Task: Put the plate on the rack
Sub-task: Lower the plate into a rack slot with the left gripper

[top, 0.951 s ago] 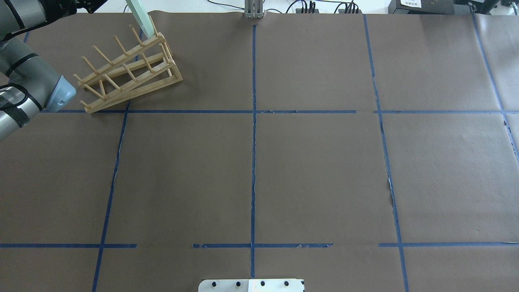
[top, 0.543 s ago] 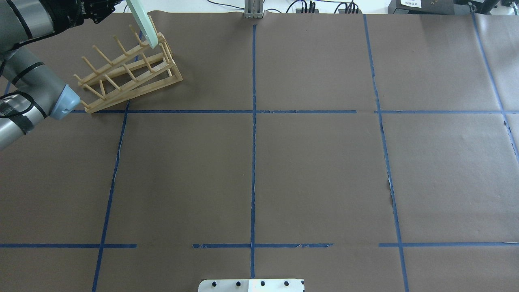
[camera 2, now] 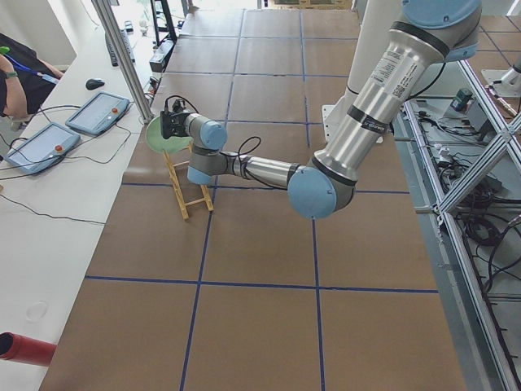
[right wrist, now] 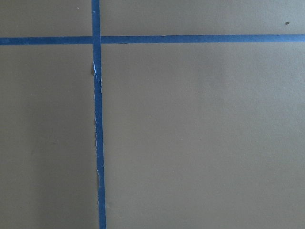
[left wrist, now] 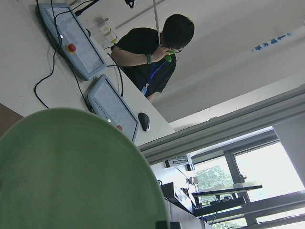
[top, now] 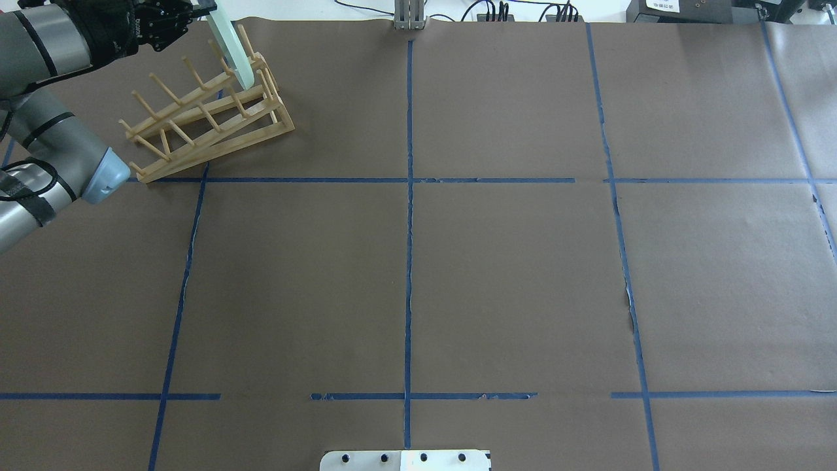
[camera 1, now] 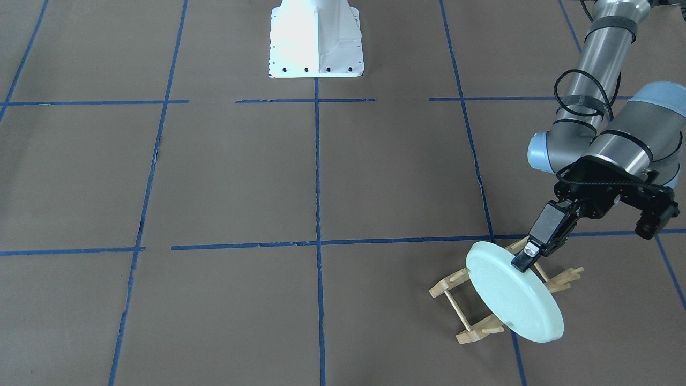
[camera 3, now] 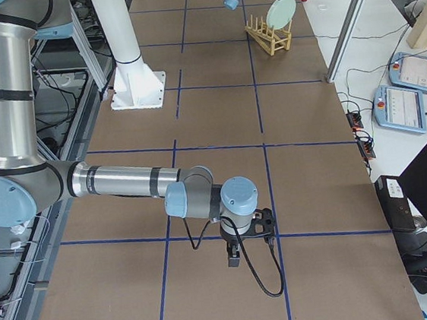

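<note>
My left gripper is going to let go of the plate so that it is left standing on edge between the pegs of the wooden rack (camera 1: 509, 293).
The pale mint-green plate (camera 1: 514, 300) stands on edge, tilted, with its lower part between the pegs at the far end of the wooden rack (camera 1: 465, 320). My left gripper (camera 1: 528, 260) is shut on the plate's upper rim. From overhead the plate (top: 230, 46) is a thin edge over the rack (top: 209, 121), with the left gripper (top: 196, 10) at the top edge. The plate (left wrist: 71, 176) fills the lower left of the left wrist view. My right gripper (camera 3: 235, 257) hangs low over the table far from the rack; I cannot tell if it is open or shut.
The white robot base (camera 1: 316, 37) stands at the table's near middle. A side table beyond the rack holds two tablets (camera 2: 98, 112), with an operator (left wrist: 150, 52) behind it. A metal post (top: 409, 16) stands at the far edge. Brown paper with blue tape lines (right wrist: 97, 119) covers the table.
My left arm has swung in and lowered the plate, so its lower edge sits deeper among the rack's end pegs. The rack has not moved.
</note>
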Controlling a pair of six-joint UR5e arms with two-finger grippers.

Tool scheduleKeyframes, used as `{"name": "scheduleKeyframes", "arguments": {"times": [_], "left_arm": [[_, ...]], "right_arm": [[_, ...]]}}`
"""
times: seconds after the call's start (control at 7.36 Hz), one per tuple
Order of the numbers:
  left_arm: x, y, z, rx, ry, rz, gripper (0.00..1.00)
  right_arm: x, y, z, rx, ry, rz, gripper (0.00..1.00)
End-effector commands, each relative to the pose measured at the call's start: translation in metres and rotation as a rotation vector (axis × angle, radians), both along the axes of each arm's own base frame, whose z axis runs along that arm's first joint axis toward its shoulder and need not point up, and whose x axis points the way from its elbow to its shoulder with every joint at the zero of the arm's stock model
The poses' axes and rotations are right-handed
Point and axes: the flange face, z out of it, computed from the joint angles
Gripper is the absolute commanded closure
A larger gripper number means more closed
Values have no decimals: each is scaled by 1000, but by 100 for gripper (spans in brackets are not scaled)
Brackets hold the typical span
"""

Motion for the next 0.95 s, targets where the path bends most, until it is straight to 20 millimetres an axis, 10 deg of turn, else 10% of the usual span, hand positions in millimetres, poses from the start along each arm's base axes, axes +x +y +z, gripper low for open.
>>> {"name": "scheduleKeyframes", "arguments": {"times": [0.0, 0.82], "left_arm": [[9, 3, 3, -3, -4, 12, 100], [11, -1, 14, -11, -30, 5, 100]], "right_arm": [[0, 0, 0, -1, 0, 0, 0], [0, 0, 0, 1, 0, 0, 0]]}}
